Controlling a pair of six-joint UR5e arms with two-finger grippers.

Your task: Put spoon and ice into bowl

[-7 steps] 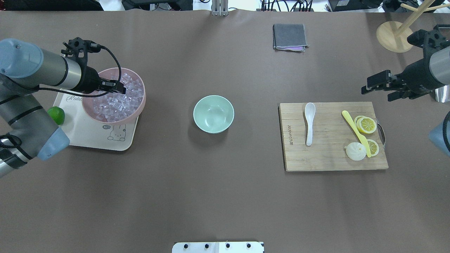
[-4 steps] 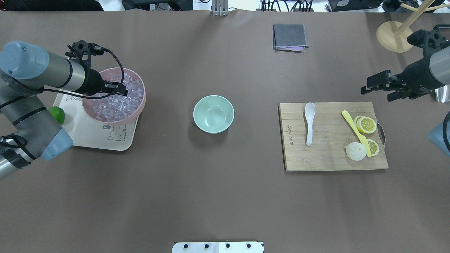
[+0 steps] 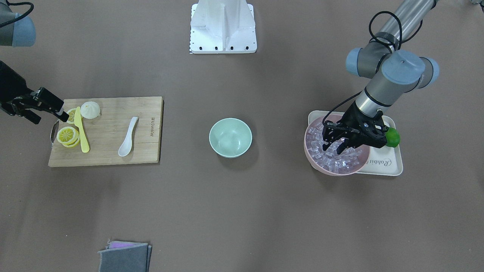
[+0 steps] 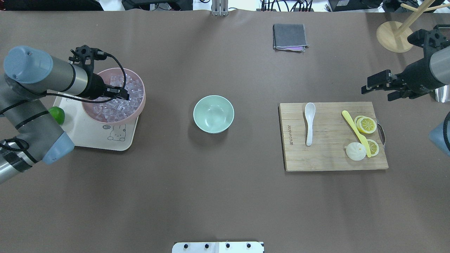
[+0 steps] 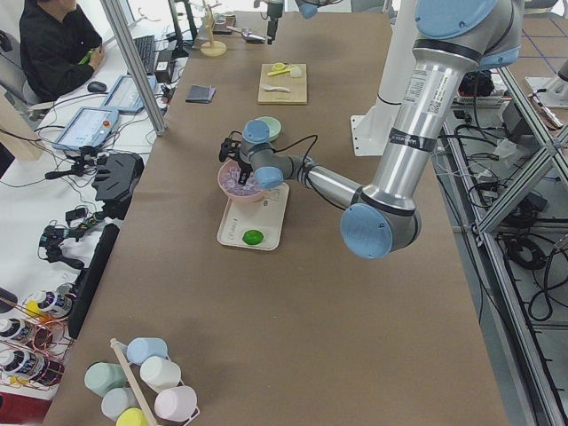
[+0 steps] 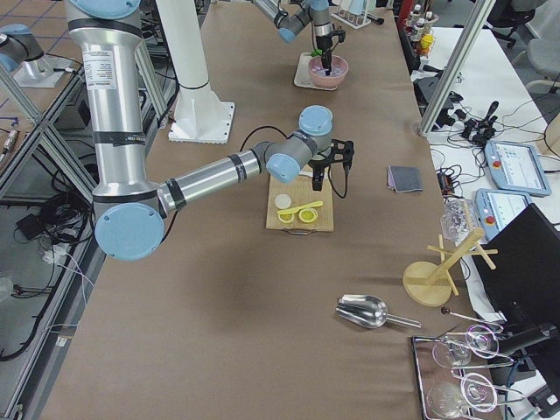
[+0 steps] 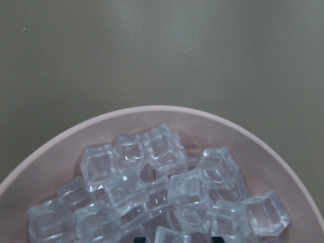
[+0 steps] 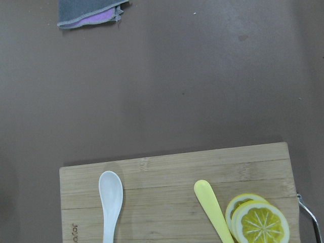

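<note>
Next, my right gripper goes to the handle of the white spoon [image 3: 132, 125] [image 8: 109, 237] on the cutting board and closes there.
The white spoon [image 4: 309, 123] lies on a wooden cutting board [image 4: 327, 160], scoop pointing away from me; it also shows in the right wrist view [image 8: 110, 200]. The empty mint-green bowl [image 4: 213, 114] stands at the table's middle. Clear ice cubes [image 4: 135, 88] fill a pink bowl [image 4: 140, 105] on a tray at my left; they fill the left wrist view [image 7: 152, 174]. My left gripper [image 4: 122, 93] is open, its fingertips down among the cubes [image 3: 334, 146]. My right gripper [image 4: 369, 88] is open and empty, in the air beyond the board's right far corner.
On the board lie a yellow knife [image 4: 355, 131], lemon slices [image 4: 367, 124] and a white bun [image 4: 355, 151]. A lime [image 4: 57, 115] sits on the cream tray [image 4: 91, 138]. A grey cloth [image 4: 289, 37] and a wooden stand [image 4: 392, 37] are at the far side.
My left gripper has shifted a little toward me and to the right and sunk lower into the ice. The right arm has not moved.
</note>
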